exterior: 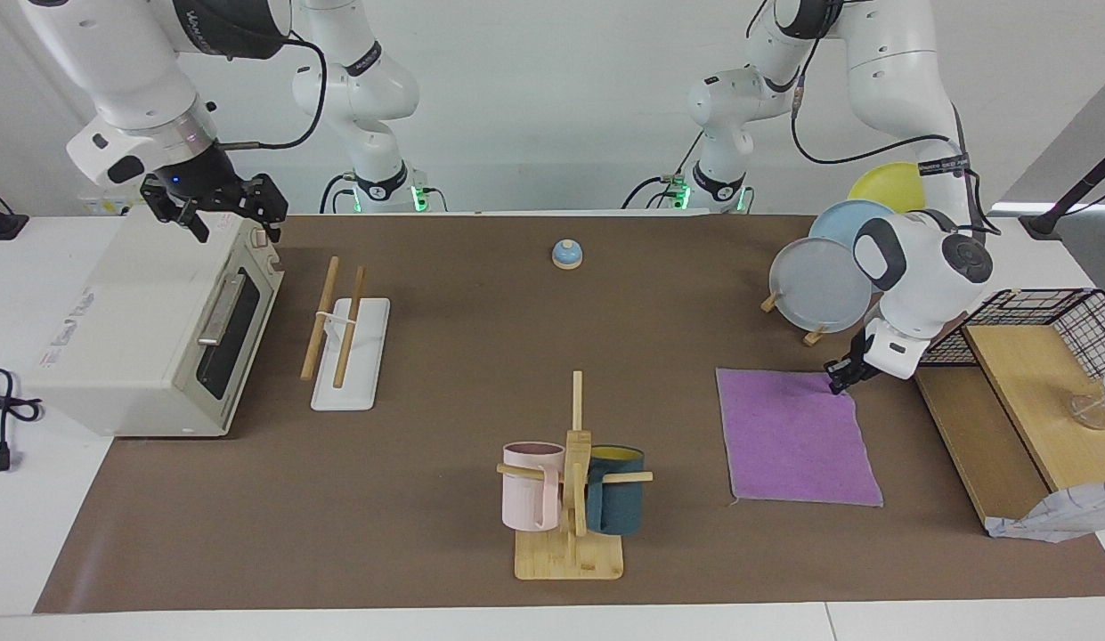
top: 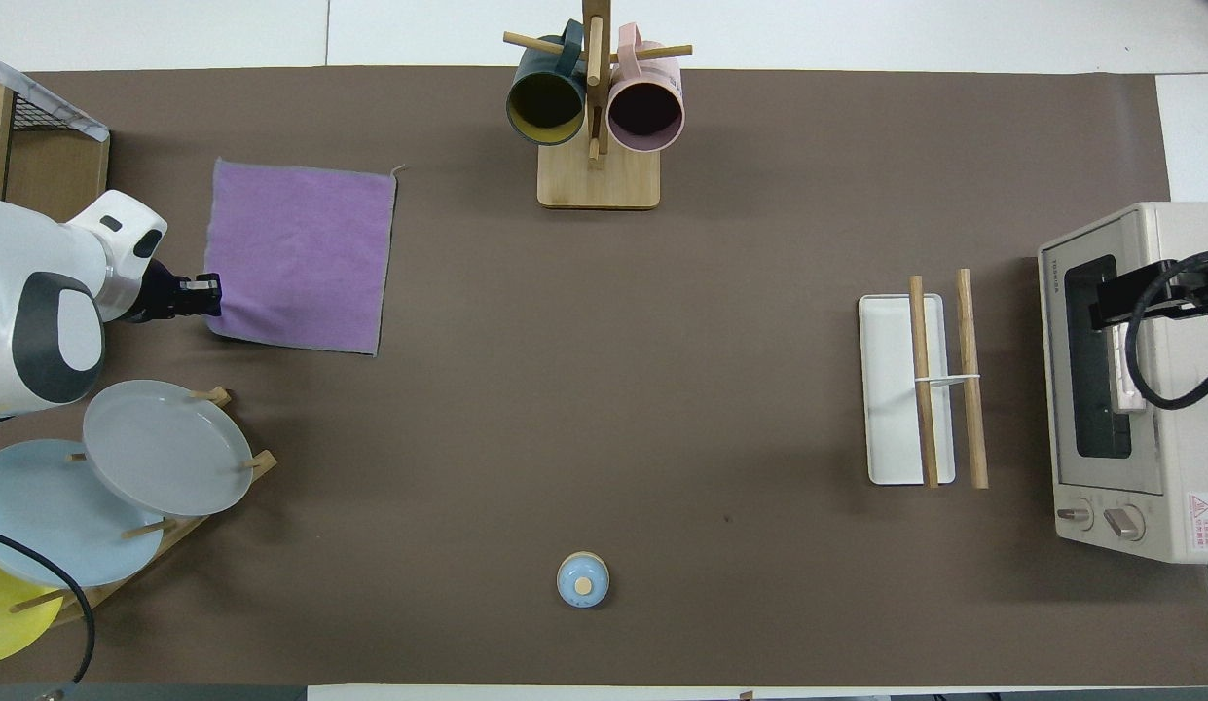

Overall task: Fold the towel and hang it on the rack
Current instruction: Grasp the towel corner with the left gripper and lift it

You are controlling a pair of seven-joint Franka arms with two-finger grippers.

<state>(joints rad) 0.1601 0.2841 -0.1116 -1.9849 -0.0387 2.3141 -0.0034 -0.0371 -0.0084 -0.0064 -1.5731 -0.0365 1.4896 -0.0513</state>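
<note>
The robot's left gripper needs to release the towel's corner on the brown mat [top: 415,373], just past the edge of the towel on the rack side.
The purple towel [exterior: 797,436] [top: 297,253] lies flat and unfolded on the brown mat toward the left arm's end of the table. My left gripper [exterior: 841,378] [top: 209,297] is low at the towel's corner nearest the robots and that end. The rack [exterior: 320,320] [top: 969,380], two wood dowels on a white base, stands bare toward the right arm's end, beside the toaster oven. My right gripper [exterior: 231,214] [top: 1149,292] waits open and empty above the toaster oven.
A white toaster oven [exterior: 142,329] [top: 1129,380] stands at the right arm's end. A mug tree [exterior: 574,481] [top: 594,97] stands mid-table, farther from the robots. A plate stand [exterior: 824,285] [top: 165,448] is close to the left arm. A blue bell [exterior: 567,255] [top: 583,579] and a wire basket [exterior: 1042,329] also stand here.
</note>
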